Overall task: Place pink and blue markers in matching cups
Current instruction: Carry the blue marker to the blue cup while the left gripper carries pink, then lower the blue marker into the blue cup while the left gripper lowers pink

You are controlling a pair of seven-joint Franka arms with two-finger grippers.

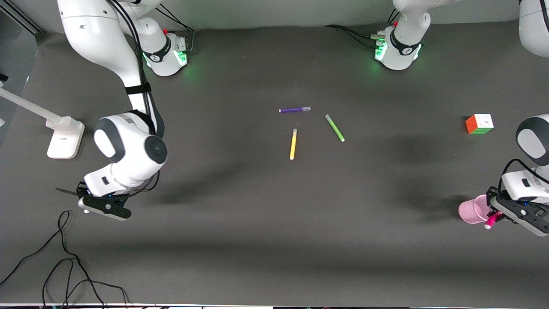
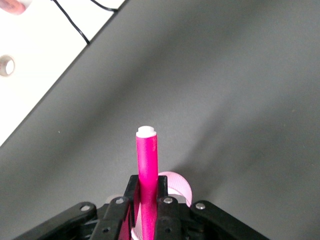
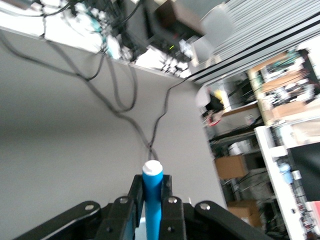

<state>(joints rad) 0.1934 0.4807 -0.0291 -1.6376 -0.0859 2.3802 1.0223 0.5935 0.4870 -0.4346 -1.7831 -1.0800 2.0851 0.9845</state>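
Next, my left gripper lets go of the pink marker, white tip upward, inside the pink cup [image 1: 480, 209] [image 2: 171, 194] just under that gripper's fingers.
My left gripper [image 1: 496, 216] is shut on the pink marker [image 1: 491, 221] at the left arm's end of the table. It holds the marker beside and partly over the pink cup [image 1: 472, 209]. In the left wrist view the pink marker [image 2: 147, 155] sticks out between the jaws of the left gripper [image 2: 148, 189], white tip outward, with the pink cup [image 2: 178, 184] just under them. My right gripper [image 1: 98, 206] is raised above the right arm's end of the table. In the right wrist view it [image 3: 151, 194] is shut on the blue marker [image 3: 152, 186]. The blue cup is hidden.
A purple pen [image 1: 294, 110], a green pen [image 1: 334, 128] and a yellow pen [image 1: 293, 144] lie mid-table. A colour cube [image 1: 479, 124] sits toward the left arm's end. A white stand base [image 1: 64, 137] and a loose black cable [image 1: 64, 257] are at the right arm's end.
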